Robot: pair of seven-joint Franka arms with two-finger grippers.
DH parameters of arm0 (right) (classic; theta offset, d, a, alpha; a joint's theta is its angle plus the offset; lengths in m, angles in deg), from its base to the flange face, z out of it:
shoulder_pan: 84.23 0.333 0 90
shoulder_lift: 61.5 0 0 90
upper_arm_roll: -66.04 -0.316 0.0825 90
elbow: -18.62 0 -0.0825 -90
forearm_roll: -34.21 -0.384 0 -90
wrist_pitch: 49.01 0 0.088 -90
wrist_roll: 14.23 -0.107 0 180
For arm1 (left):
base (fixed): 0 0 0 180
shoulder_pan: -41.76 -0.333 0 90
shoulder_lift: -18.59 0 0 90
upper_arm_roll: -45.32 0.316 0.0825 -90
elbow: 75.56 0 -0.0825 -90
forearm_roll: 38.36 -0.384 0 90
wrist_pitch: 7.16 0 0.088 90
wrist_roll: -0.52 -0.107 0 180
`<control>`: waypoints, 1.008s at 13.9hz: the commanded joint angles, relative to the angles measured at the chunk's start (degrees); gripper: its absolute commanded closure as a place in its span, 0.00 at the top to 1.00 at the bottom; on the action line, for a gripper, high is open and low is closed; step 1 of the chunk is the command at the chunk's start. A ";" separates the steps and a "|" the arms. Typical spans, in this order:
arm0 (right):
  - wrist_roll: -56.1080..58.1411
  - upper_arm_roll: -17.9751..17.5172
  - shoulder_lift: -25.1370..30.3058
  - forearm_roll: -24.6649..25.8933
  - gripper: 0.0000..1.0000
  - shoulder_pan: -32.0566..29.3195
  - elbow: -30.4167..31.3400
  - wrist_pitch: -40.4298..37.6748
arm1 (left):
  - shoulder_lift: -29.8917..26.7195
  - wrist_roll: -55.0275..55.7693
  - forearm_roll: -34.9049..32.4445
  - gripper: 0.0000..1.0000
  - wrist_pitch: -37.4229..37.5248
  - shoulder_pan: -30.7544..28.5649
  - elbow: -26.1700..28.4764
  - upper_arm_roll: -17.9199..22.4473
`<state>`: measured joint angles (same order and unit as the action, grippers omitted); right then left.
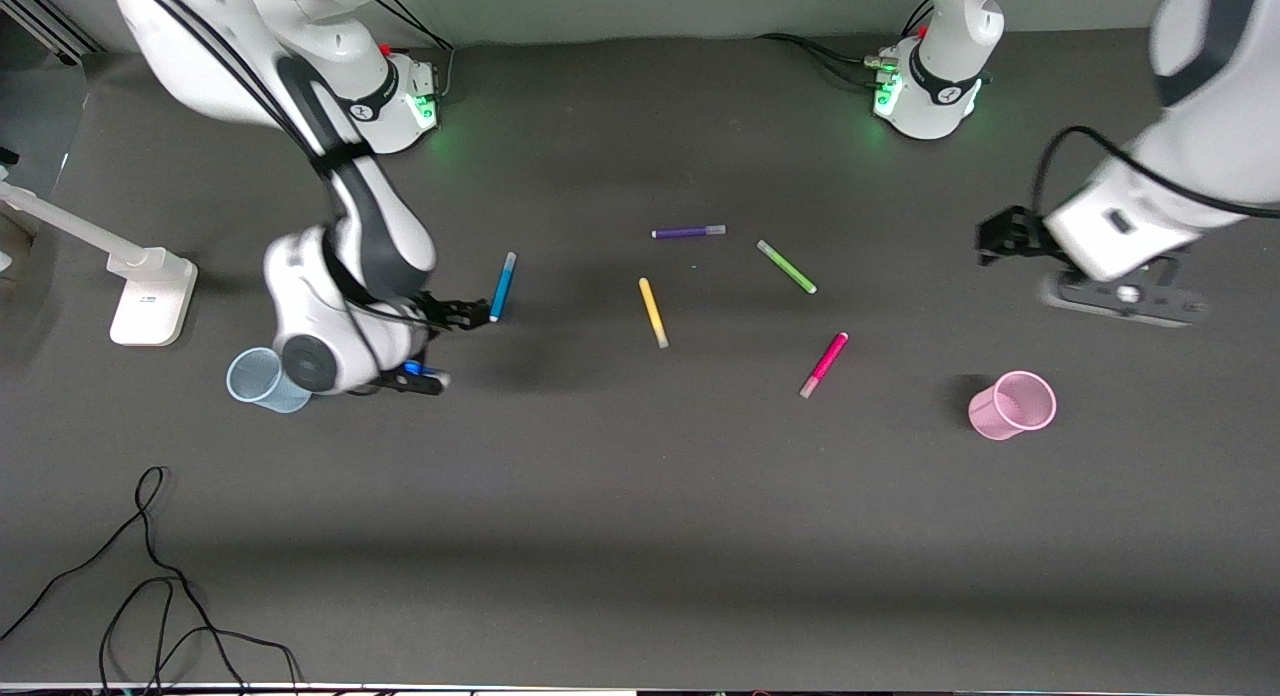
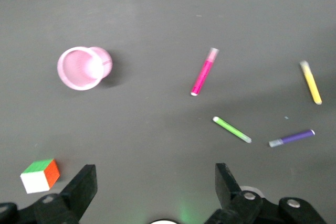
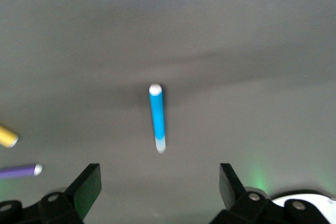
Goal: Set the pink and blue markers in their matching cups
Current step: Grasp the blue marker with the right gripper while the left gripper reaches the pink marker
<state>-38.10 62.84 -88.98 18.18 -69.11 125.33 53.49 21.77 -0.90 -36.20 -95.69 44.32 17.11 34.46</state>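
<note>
I should next take hold of the solid blue end (image 1: 495,311) (image 3: 156,104) of the blue marker with my right gripper, keeping the marker's pale end clear of the fingers.
The blue marker (image 1: 503,286) lies flat toward the right arm's end of the table. My right gripper (image 1: 470,314) hangs open and empty just beside its nearer end. In the right wrist view the blue marker (image 3: 157,117) lies ahead of the open right gripper (image 3: 159,192). The pale blue cup (image 1: 265,379) stands partly hidden by the right arm. The pink marker (image 1: 824,364) lies mid-table, with the pink cup (image 1: 1012,404) beside it toward the left arm's end. My left gripper (image 1: 1000,238) is open and empty, raised over bare table. The left wrist view shows the pink cup (image 2: 84,67) and pink marker (image 2: 203,72).
A purple marker (image 1: 688,232), a green marker (image 1: 786,267) and a yellow marker (image 1: 653,313) lie mid-table. A small coloured cube (image 2: 40,175) shows in the left wrist view only. A white stand (image 1: 150,294) and loose cables (image 1: 150,576) are at the right arm's end.
</note>
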 commanded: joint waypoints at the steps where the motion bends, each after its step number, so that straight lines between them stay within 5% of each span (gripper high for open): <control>1: -3.02 -1.37 -0.73 -3.12 1.00 0.08 4.54 6.45 | -0.02 -5.59 0.22 0.99 -0.52 0.35 0.94 -3.97; 4: -3.11 -1.46 -3.63 -5.06 0.98 0.26 6.04 10.95 | 1.47 -6.93 0.22 0.99 -1.04 0.35 1.20 -8.20; 7: -3.11 -1.55 -4.87 -4.98 0.87 0.35 7.28 14.47 | 2.27 -7.10 -0.04 0.99 -3.40 0.35 2.95 -8.65; 14: -3.11 -1.72 -4.87 -5.06 0.00 0.26 8.77 16.32 | 2.27 -7.10 -2.77 0.99 -27.81 1.14 22.88 -8.65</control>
<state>-40.08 61.55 -94.25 14.27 -68.79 132.79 68.09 25.46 -7.25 -38.01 -117.01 44.99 33.32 25.57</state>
